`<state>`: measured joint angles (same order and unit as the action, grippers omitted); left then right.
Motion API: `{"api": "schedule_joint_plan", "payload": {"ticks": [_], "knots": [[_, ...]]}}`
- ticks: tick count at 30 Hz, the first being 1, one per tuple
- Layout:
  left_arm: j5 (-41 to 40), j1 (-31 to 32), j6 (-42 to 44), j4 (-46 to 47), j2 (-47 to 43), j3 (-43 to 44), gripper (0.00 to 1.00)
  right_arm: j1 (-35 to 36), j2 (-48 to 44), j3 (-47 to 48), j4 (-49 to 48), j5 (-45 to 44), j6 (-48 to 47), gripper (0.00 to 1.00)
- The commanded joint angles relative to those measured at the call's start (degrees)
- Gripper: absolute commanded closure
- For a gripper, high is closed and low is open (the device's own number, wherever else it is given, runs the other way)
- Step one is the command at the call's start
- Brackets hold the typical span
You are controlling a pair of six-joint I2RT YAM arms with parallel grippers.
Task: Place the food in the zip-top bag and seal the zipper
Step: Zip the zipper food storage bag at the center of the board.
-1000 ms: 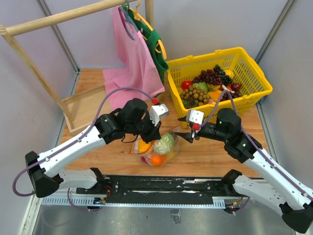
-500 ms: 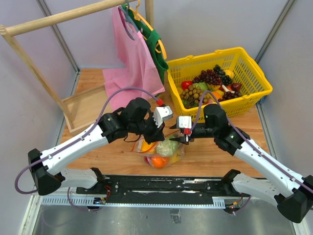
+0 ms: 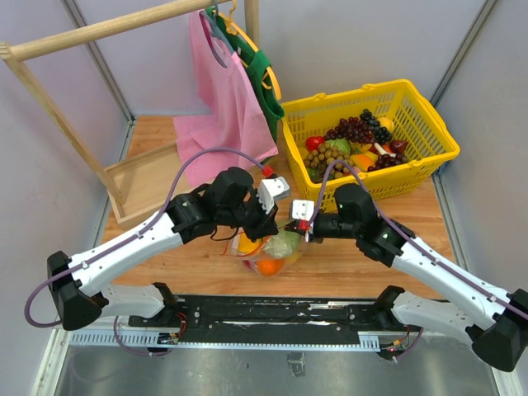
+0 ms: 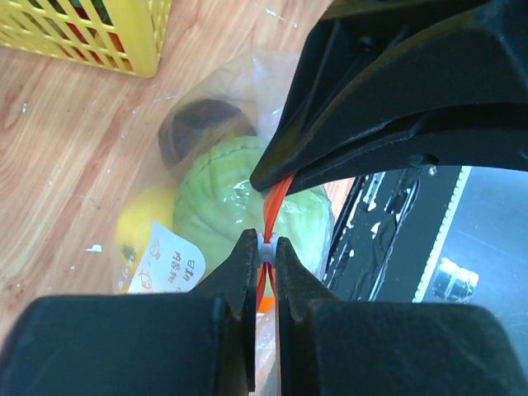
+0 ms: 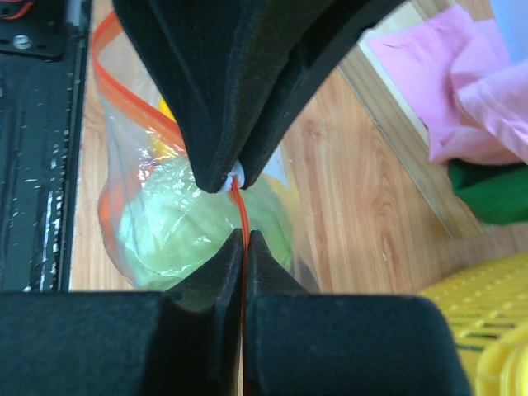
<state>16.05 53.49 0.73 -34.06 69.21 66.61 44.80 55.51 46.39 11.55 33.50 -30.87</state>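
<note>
Next, I release the zip-top bag, now hanging just above the wooden table, with my left gripper on the wooden table [image 3: 230, 209] in front of the pink garment.
The clear zip-top bag [image 3: 268, 252] hangs just above the wooden table between both arms. Inside it is food: a pale green round piece [image 4: 235, 186], a yellow piece [image 4: 142, 224], a dark piece [image 4: 202, 132] and an orange [image 3: 266, 266]. My left gripper [image 4: 266, 244] is shut on the small white slider tab of the red-orange zipper [image 4: 277, 196]. My right gripper [image 5: 245, 236] is shut on the zipper strip [image 5: 239, 202] a short way from the slider. The two sets of fingertips nearly touch. In the top view the left gripper [image 3: 276, 221] and right gripper [image 3: 295, 228] meet over the bag's top edge.
A yellow basket [image 3: 429, 157] with grapes and other toy produce stands at the back right. A pink garment and a green one [image 3: 266, 91] hang from a wooden rack [image 3: 49, 99] at the back left. A black rail [image 3: 272, 312] runs along the near edge.
My right gripper has moved left to the bag's top edge and closed on the zipper strip. My left gripper has kept its hold on the slider, shifting slightly right.
</note>
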Motion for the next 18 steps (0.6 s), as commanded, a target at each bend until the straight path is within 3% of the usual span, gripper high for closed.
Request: {"api": "schedule_joint_plan", "payload": {"ticks": [1,11,18], "knots": [[-3.22,0.47,-4.10,3.30,-3.69,-2.63,1.00,1.11,-3.74,-2.99,-3.97,-19.16,7.93,0.99],[-6.36,0.45,-6.93,-0.62,-3.61,-4.43,0.98,2.40,-7.05,-5.94,-4.59,-41.47,15.85,1.00],[-7.46,0.47,-8.17,-3.00,-4.41,-3.87,0.98,2.47,-9.06,-6.01,-3.94,-50.06,16.21,0.99]]}}
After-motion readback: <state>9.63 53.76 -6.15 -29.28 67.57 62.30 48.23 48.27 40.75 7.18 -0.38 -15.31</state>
